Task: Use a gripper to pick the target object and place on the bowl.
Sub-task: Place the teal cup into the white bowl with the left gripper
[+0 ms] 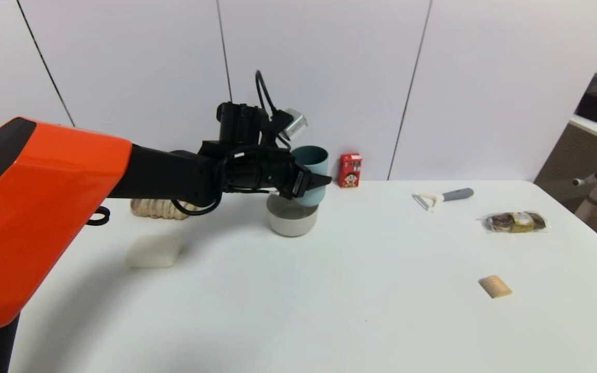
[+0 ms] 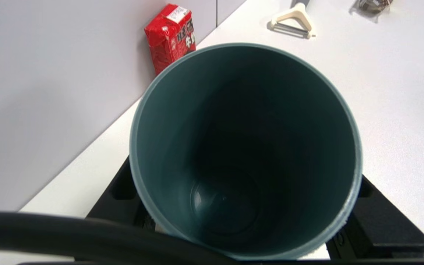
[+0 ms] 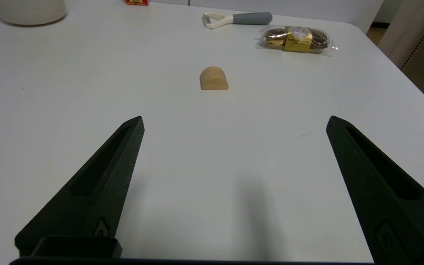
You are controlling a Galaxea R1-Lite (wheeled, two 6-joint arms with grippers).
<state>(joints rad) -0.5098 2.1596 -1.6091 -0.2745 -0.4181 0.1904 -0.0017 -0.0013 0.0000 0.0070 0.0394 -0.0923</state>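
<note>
I'll release the teal-blue cup, now held at the bowl's rim, upright with my left gripper inside the light grey bowl point(image 1: 298, 215), toward the red carton's side.
My left gripper point(image 1: 313, 185) is shut on the teal-blue cup point(image 1: 313, 166) and holds it upright, with its base at or just inside the rim of the light grey bowl point(image 1: 292, 221) at the back middle of the table. In the left wrist view the cup point(image 2: 245, 147) fills the frame, its dark inside facing the camera, with black fingers point(image 2: 377, 228) on both sides of it. The bowl is hidden there. My right gripper point(image 3: 234, 123) is open and empty, low over the table's near right part; the bowl's side point(image 3: 28, 11) shows far off.
A red carton point(image 1: 350, 170) stands by the wall beside the cup. A peeler point(image 1: 441, 197), a wrapped chocolate pack point(image 1: 516, 221) and a small wooden block point(image 1: 495, 286) lie to the right. A white soap-like block point(image 1: 153, 251) and a ribbed beige thing point(image 1: 161, 209) lie left.
</note>
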